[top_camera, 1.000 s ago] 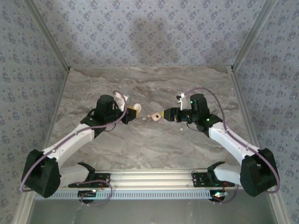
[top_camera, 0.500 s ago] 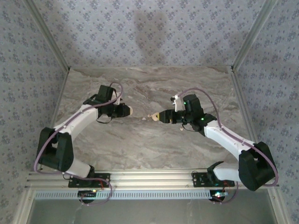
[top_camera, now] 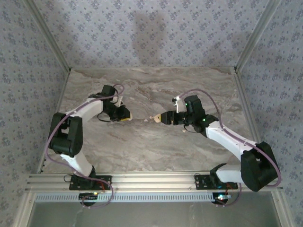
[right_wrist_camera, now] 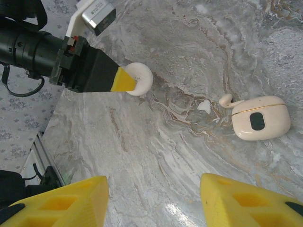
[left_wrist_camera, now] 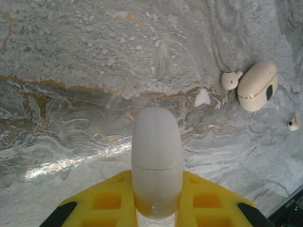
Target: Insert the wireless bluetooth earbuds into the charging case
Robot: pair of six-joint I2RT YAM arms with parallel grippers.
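Observation:
Next, my left gripper sets the white rounded disc piece down on the dark gold-veined marble (top_camera: 130, 121) (left_wrist_camera: 98, 135), short of the chip-like patch.
The cream charging case (right_wrist_camera: 261, 118), with a dark hollow on its face, lies on the marble; it is also in the left wrist view (left_wrist_camera: 257, 86) and from above (top_camera: 154, 118). One white earbud (right_wrist_camera: 227, 100) touches its edge (left_wrist_camera: 230, 79). A second earbud (left_wrist_camera: 294, 123) lies apart, a speck from above (top_camera: 183, 129). My left gripper (left_wrist_camera: 157, 178) is shut on a white rounded disc piece (left_wrist_camera: 156, 142) with a seam across it, seen from the right wrist as a round disc (right_wrist_camera: 140, 78). My right gripper (right_wrist_camera: 152, 187) stands open over bare marble, short of the case, fingers (top_camera: 161, 117) pointing left.
The marble table (top_camera: 151, 146) is walled by patterned panels on three sides. A small white chip-like patch (right_wrist_camera: 204, 107) sits beside the earbud. The aluminium rail (top_camera: 151, 179) with both arm bases runs along the near edge.
The left arm's elbow has swung right and toward the back, its gripper shifting slightly left while still holding the disc piece. The right gripper has edged left toward the case.

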